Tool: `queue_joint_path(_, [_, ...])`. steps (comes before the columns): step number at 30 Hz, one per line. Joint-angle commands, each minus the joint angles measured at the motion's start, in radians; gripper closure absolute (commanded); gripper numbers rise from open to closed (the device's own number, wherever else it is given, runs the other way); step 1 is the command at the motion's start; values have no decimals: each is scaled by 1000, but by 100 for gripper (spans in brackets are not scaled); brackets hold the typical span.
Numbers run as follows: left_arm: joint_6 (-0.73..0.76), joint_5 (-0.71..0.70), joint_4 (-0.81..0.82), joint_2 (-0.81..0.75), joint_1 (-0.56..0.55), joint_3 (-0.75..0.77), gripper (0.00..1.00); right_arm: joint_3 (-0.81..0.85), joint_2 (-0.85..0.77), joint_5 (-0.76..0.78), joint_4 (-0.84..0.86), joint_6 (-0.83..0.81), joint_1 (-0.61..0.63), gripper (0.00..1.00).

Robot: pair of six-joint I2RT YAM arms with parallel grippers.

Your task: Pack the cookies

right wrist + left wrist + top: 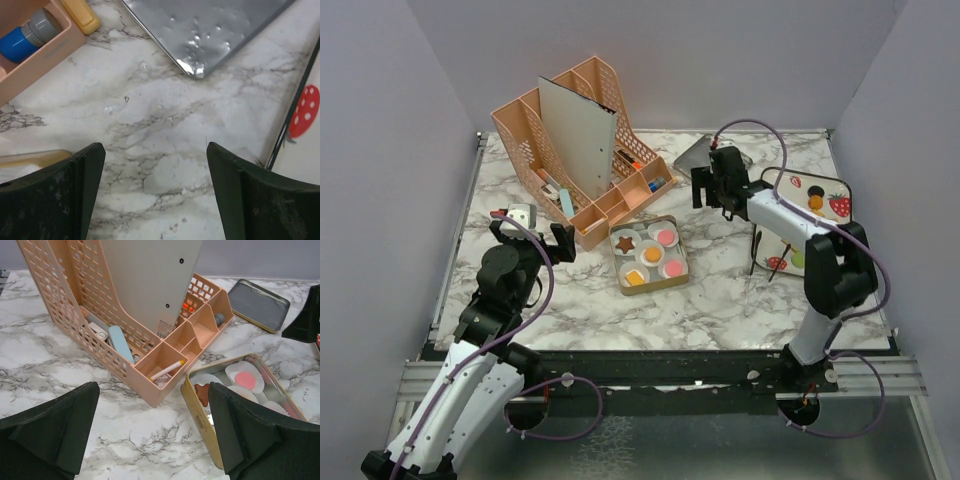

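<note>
My right gripper is to head to the tin's lid next and close on the lid's edge (690,176) (183,65) facing the peach desk organizer, close to its near corner.
The cookies sit in white paper cups inside a gold tin (681,278) at mid-table: a brown star cookie (624,243), pink rounds (666,237) and orange ones (652,255). More cookies lie on the strawberry-print plate (825,232) at the right, among them an orange cookie (815,201) and a dark round (789,183). My left gripper (532,238) (152,425) stands open over bare marble, just left of the tin (220,435), where the star (202,392) and a pink round (245,379) show. My right gripper (713,195) (155,190) is open and empty above marble between tin and plate.
A peach desk organizer (582,160) (150,340) with a grey board and pens stands at the back left. The tin's lid (695,153) (210,25) lies upside down behind the right gripper. The plate's edge (305,150) is close on that gripper's right.
</note>
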Motion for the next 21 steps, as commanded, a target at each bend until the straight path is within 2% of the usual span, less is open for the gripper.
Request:
queue_joint_path(1, [-10,24,14,-9,10,-7,1,135,159,-115,48,-108,-38,14])
queue_joint_path(5, [-10,26,13,-11,12,-7,1,279,295,-169,28,-150,-66,23])
queue_joint_path(11, [-13,41,16,-13,16,-7,1,445,449,-219,-9,-190,-94,25])
queue_joint_path(21, [-20,63,17,-30,17,-5,1,549,582,-209,-77,-201,-108,35])
